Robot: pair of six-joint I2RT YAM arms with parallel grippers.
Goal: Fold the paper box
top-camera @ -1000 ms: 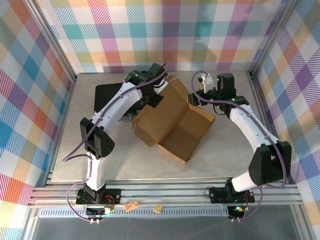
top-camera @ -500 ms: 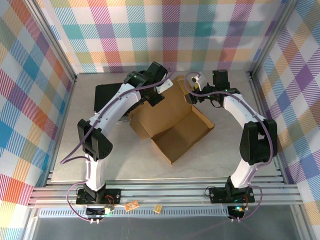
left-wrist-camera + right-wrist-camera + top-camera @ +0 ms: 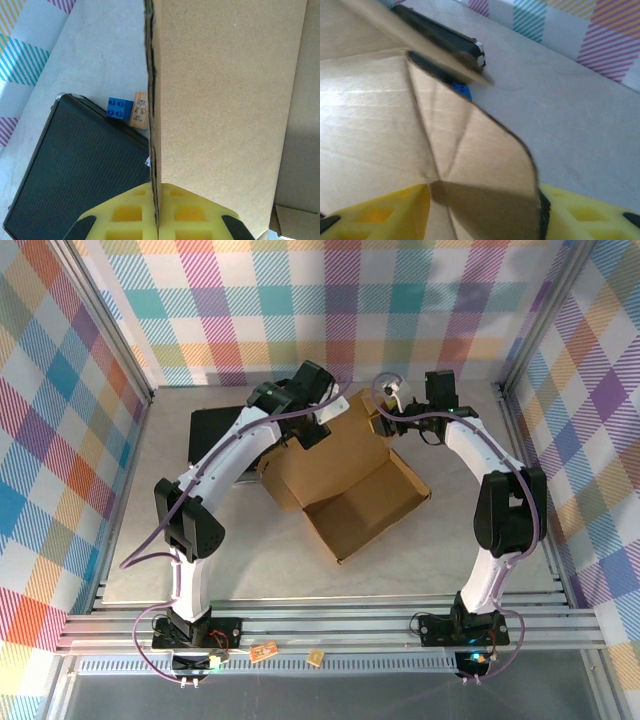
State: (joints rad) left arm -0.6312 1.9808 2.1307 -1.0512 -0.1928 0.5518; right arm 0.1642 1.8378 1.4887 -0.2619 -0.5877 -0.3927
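Observation:
The paper box lies crooked, pinched mid-edge on its lid by my left gripper; next I grab the lid's end (image 3: pixel 274 476) beside the black case to square it.
The brown paper box (image 3: pixel 365 505) lies mid-table as an open shallow tray, with its lid panel (image 3: pixel 325 455) raised toward the far left. My left gripper (image 3: pixel 316 418) is shut on the far edge of that lid; the left wrist view has the yellow fingers (image 3: pixel 200 215) pinching the thin cardboard edge (image 3: pixel 152 125). My right gripper (image 3: pixel 384 422) is at the box's far right corner. In the right wrist view a rounded corner flap (image 3: pixel 480 160) stands between its spread yellow fingers (image 3: pixel 585 215), its edge against the right pad.
A black rectangular case (image 3: pixel 222 430) lies flat at the far left, partly under the lid. A small blue brick (image 3: pixel 120 107) and a small wooden block (image 3: pixel 140 110) sit on the grey tabletop (image 3: pixel 570 115) beside the case. Plaid walls enclose the table.
The box, already an open tray, has turned a little clockwise. The right gripper has moved farther back to the far corner flap; the left still holds the lid.

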